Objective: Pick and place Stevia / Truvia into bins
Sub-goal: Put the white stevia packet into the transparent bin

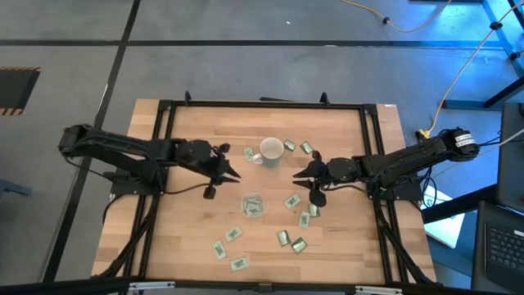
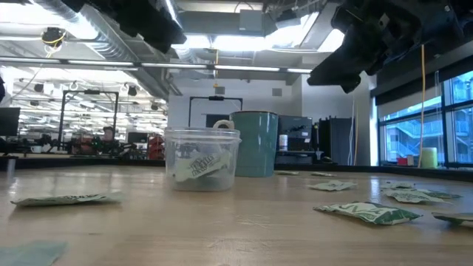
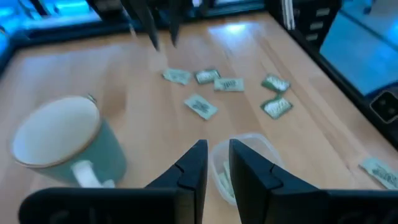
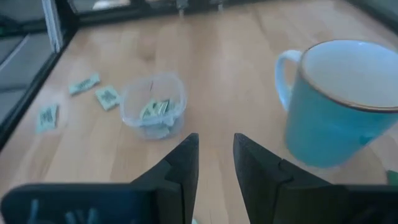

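Observation:
The robot's right gripper will close on the middle of the sachet [image 1: 292, 201] that is nearest the clear plastic cup on the side toward that gripper.
The clear plastic cup [image 1: 252, 205] stands upright on the wooden table and has a few green-and-white sachets [image 2: 196, 166] inside. More sachets lie flat around it, some right of the cup [image 1: 293, 201] and some toward the near edge [image 1: 232, 234]. My left gripper [image 1: 231, 172] hovers left of the teal mug, above and beyond the cup [image 3: 239, 163]. Its fingers are slightly apart with nothing between them [image 3: 217, 165]. My right gripper [image 1: 299, 174] hovers right of the mug and is open and empty [image 4: 216, 158]. In the low view both grippers hang well above the tabletop.
A teal mug [image 1: 270, 152] with a handle stands upright just beyond the cup, between the two grippers. Sachets [image 1: 307, 148] lie flat right of the mug, and another [image 1: 248, 153] lies at its left. A black frame [image 1: 164, 115] borders the table.

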